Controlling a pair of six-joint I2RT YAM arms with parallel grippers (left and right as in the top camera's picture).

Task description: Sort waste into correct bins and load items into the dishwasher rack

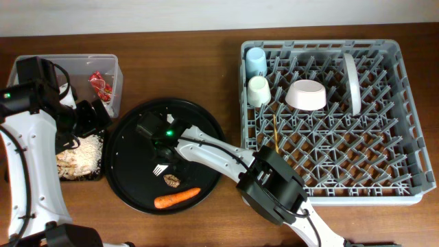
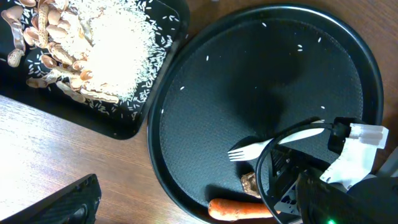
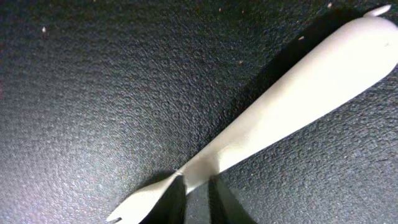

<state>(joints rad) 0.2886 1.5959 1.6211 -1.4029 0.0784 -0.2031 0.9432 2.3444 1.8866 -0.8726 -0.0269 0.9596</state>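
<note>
Next, I open my right gripper, line it up with the white fork and close it around its tined head [image 1: 160,169], because the fork's neck lies at a slant across that gripper's fingertips.
My right gripper [image 1: 162,152] is down on the round black tray and opening at the neck of the white fork [image 3: 261,127], which also shows in the overhead view [image 1: 160,169] and the left wrist view [image 2: 267,146]. A small brown lump [image 1: 171,180] and an orange carrot [image 1: 177,198] lie on the same tray. My left gripper [image 1: 92,118] is open and empty, above the shallow black tray. The shallow black tray [image 1: 96,177] holds beige food scraps [image 1: 77,154]. The clear box [image 1: 113,68] holds a red wrapper [image 1: 100,84].
The grey rack [image 1: 336,182] at the right holds a light-blue cup [image 1: 256,60], a cream cup [image 1: 258,89], a white bowl [image 1: 306,95], an upright white plate [image 1: 352,82] and a chopstick [image 1: 275,134]. The round black tray [image 1: 130,178] lies between bins and rack.
</note>
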